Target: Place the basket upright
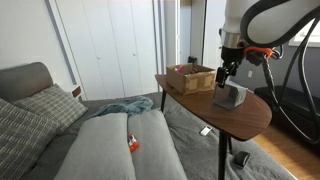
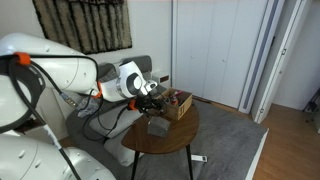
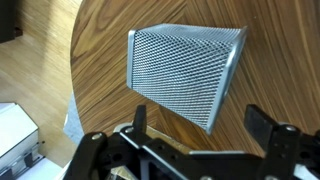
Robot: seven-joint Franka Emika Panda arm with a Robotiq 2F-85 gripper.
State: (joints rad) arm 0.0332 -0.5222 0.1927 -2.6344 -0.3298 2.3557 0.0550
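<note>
The grey mesh basket is lying with its side facing up, so the robot's gripper needs to pinch the basket's rim [image 3: 226,82] and tip it onto its base before letting go.
The small grey mesh basket [image 3: 185,68] lies tipped on its side on the round wooden table [image 3: 110,40]. It also shows in both exterior views [image 1: 230,96] [image 2: 159,126]. My gripper [image 3: 200,120] is open and empty, hovering just above the basket with its fingers spread to either side. In an exterior view my gripper [image 1: 227,72] hangs directly over the basket. In another exterior view my gripper [image 2: 155,102] is above it too.
A wider brown cardboard box [image 1: 190,77] [image 2: 178,104] stands on the table's far side next to the grey basket. A grey sofa with cushions [image 1: 110,140] and a small red object [image 1: 133,144] lie beside the table. The table edge [image 3: 72,90] is close.
</note>
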